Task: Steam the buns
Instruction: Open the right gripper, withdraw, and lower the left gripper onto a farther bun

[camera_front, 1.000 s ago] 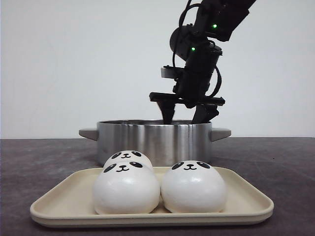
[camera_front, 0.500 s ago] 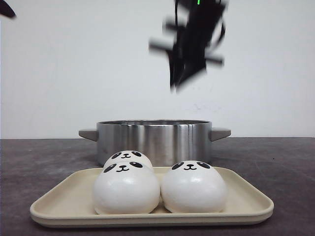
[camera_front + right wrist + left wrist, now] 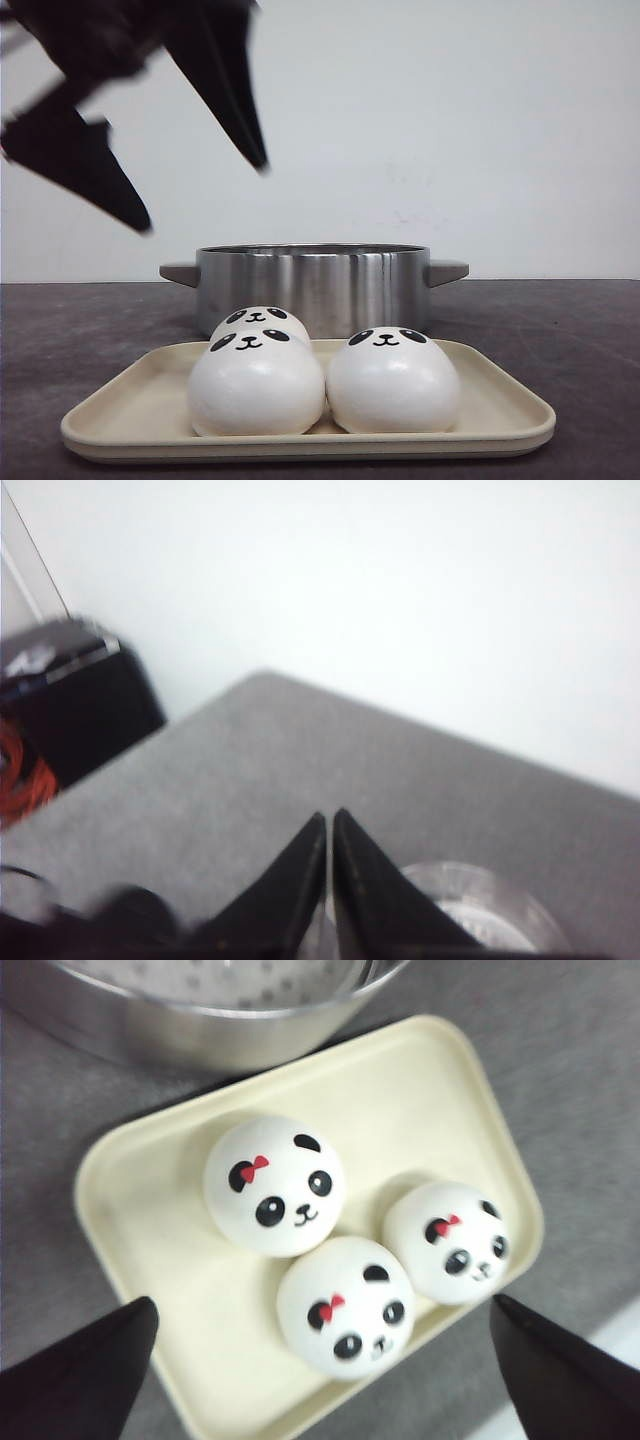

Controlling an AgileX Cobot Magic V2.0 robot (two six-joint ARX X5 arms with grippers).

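Note:
The back bun (image 3: 258,320) (image 3: 274,1186) is the one on the cream tray nearest the steel pot. My left gripper closes around its sides next.
Three white panda-face buns sit on a cream tray (image 3: 505,405): a front left bun (image 3: 255,385), a front right bun (image 3: 393,385) and a back bun (image 3: 260,318). A fourth bun does not show. In the left wrist view the buns (image 3: 275,1185) (image 3: 345,1310) (image 3: 447,1242) wear red bows and lie on the tray (image 3: 150,1230). My left gripper (image 3: 200,190) hangs open and empty above the tray's left side; it also shows in the left wrist view (image 3: 322,1302). My right gripper (image 3: 329,816) is shut and empty, out of the front view.
A steel pot (image 3: 313,285) with side handles stands behind the tray; its perforated insert (image 3: 230,980) shows from above, and its rim (image 3: 490,905) appears blurred below the right fingers. A black box (image 3: 80,695) and red cable (image 3: 20,775) lie off the table's edge.
My right gripper rose from over the pot and left the front view. My left gripper swung in from the upper left, open, over the tray. The buns have not moved.

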